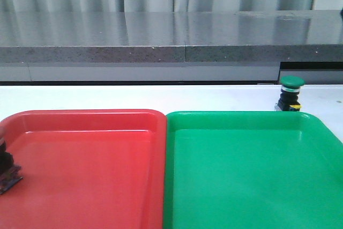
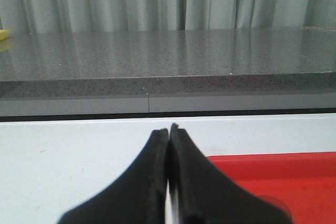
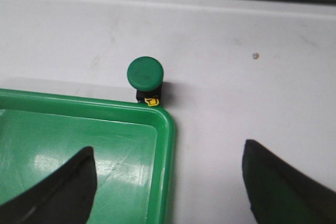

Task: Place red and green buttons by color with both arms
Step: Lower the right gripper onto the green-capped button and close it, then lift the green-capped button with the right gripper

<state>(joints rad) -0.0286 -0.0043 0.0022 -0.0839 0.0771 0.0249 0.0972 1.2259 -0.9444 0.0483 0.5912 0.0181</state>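
Next, I close my right gripper on the round top point(image 1: 292, 82) point(image 3: 145, 74) of the green button, which stands just behind the far corner of the green tray.
The green button point(image 1: 292, 90) stands upright on the white table just behind the far right corner of the green tray point(image 1: 236, 114). In the right wrist view the green button point(image 3: 145, 73) touches the outside of the green tray's rim point(image 3: 79, 103). My right gripper point(image 3: 168, 148) hangs open and empty over that corner, short of the button. A dark object point(image 1: 6, 167) inside the red tray point(image 1: 86, 113), cut off by the left edge, looks like the red button. My left gripper point(image 2: 168, 129) is shut on nothing, over the table beside the red tray point(image 2: 283, 169). Only a sliver of my right gripper shows in the front view, at the right edge.
A grey speckled stone ledge point(image 1: 161, 38) runs along the back of the white table point(image 1: 134, 97), with curtains behind it. The two trays sit side by side, their rims touching at the middle.
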